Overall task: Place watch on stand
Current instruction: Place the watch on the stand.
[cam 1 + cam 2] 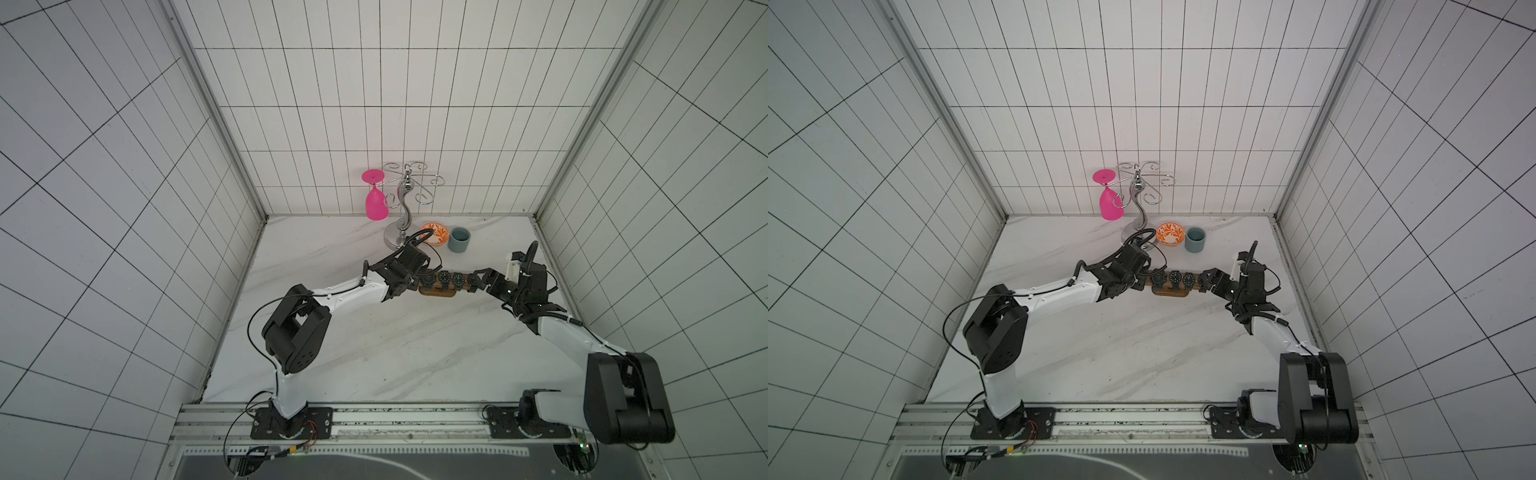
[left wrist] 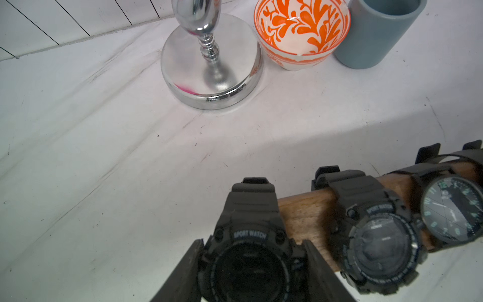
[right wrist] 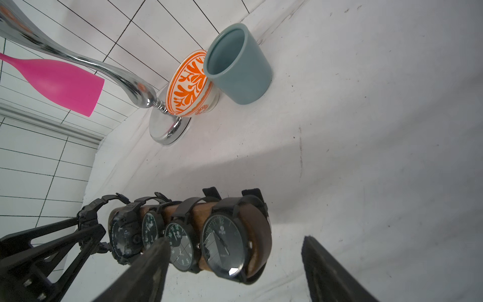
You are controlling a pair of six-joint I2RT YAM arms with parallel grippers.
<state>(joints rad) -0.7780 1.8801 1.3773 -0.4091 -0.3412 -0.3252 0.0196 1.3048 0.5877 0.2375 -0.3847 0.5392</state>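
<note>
The robot's left gripper needs to release the black sport watch on the wooden bar's bare part [image 1: 412, 278] [image 2: 292, 244] beside the nearest ringed watch.
The stand [image 1: 436, 293] is a brown wooden bar on a lighter oval base, mid-table. Several black watches ring the bar [image 2: 300, 209]. My left gripper [image 2: 252, 241] is shut on a black sport watch [image 2: 251, 264], one finger on each side of its case, at the bar's left end. From the right wrist, this watch [image 3: 88, 219] shows edge-on just beyond the far tip of the bar. I cannot tell whether its strap is round the wood. My right gripper [image 3: 235, 251] is open, its fingers straddling the bar's near end [image 3: 257, 230] without touching it.
Behind the stand, near the back wall, stand a chrome curly-armed rack [image 1: 401, 208] with a pink glass [image 1: 376, 205] hanging upside down, an orange-patterned bowl [image 1: 434, 232] and a grey-blue cup [image 1: 459, 240]. Tiled walls close the table on three sides.
</note>
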